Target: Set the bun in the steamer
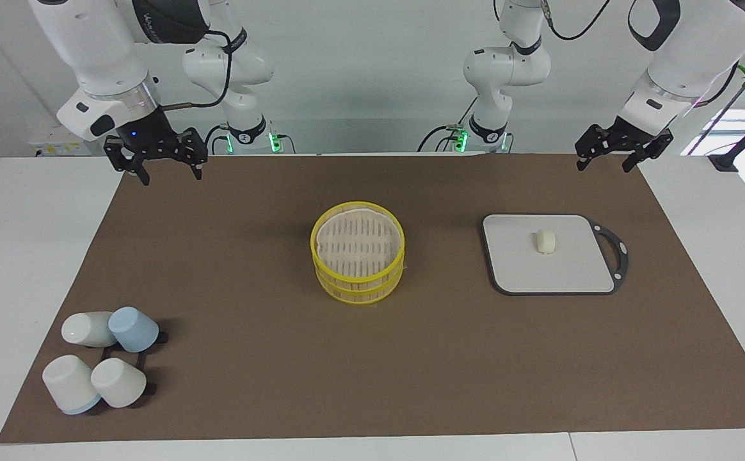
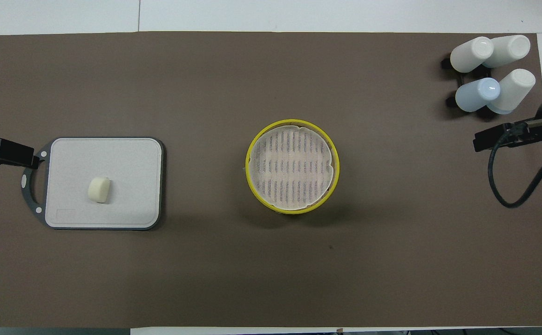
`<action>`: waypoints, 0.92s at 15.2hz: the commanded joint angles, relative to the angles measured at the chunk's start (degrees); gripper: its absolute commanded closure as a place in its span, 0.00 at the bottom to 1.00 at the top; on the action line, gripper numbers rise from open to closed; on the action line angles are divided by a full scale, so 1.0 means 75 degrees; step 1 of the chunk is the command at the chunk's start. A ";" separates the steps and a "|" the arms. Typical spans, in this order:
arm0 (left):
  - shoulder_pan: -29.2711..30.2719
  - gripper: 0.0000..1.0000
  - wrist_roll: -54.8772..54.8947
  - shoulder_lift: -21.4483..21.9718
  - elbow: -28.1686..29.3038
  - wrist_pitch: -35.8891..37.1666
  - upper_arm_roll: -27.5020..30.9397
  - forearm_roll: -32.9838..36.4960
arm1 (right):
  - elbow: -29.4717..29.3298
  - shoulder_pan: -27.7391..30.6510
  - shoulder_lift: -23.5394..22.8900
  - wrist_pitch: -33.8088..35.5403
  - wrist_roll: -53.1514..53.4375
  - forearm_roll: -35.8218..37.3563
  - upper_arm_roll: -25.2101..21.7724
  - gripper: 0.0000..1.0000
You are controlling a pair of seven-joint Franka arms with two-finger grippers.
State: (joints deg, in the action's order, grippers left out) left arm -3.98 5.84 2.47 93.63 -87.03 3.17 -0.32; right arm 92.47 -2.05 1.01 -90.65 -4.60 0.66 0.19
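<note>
Next, my left gripper closes on the bun on the grey cutting board, at the bun's middle [image 2: 99, 190].
The bun [image 1: 544, 242] is a small cream-white lump lying on a grey cutting board [image 1: 513, 269] toward the left arm's end of the table; it also shows in the overhead view [image 2: 99, 190]. The steamer [image 1: 358, 238] is a yellow-rimmed stack of two tiers in the middle of the brown mat, with a whitish liner over its slatted floor [image 2: 292, 167]. My left gripper [image 1: 605, 165] is open and empty, raised over the mat's edge at the left arm's end, by the board's handle. My right gripper [image 1: 172, 174] is open and empty, raised over the mat's edge at the right arm's end.
Several upturned white and pale blue cups [image 1: 100, 358] sit on a black rack at the right arm's end, farther from the robots than the steamer; they also show in the overhead view [image 2: 492, 72]. The board has a black handle loop [image 1: 619, 253].
</note>
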 commanded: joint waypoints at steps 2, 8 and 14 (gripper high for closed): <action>-0.0078 0.00 -0.0029 0.0104 0.0091 -0.0091 0.0058 0.0078 | 0.0186 0.0003 0.0147 -0.0030 0.0133 -0.0100 -0.0025 0.00; -0.0009 0.00 -0.0017 0.0326 0.0580 -0.0370 0.0058 0.0078 | -0.0315 -0.1385 -0.0576 -0.0615 0.1685 -0.0406 0.0607 0.00; -0.0031 0.00 0.0625 0.1032 0.4739 -0.4292 0.0128 0.0078 | -0.1630 -0.3838 -0.3062 -0.2077 0.4464 0.0063 0.0537 0.00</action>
State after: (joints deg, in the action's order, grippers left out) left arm -3.92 7.72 7.24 117.19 -108.85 4.21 -0.32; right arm 84.96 -28.19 -15.90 -103.55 23.98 -0.52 4.76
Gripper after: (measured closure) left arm 0.000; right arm 0.000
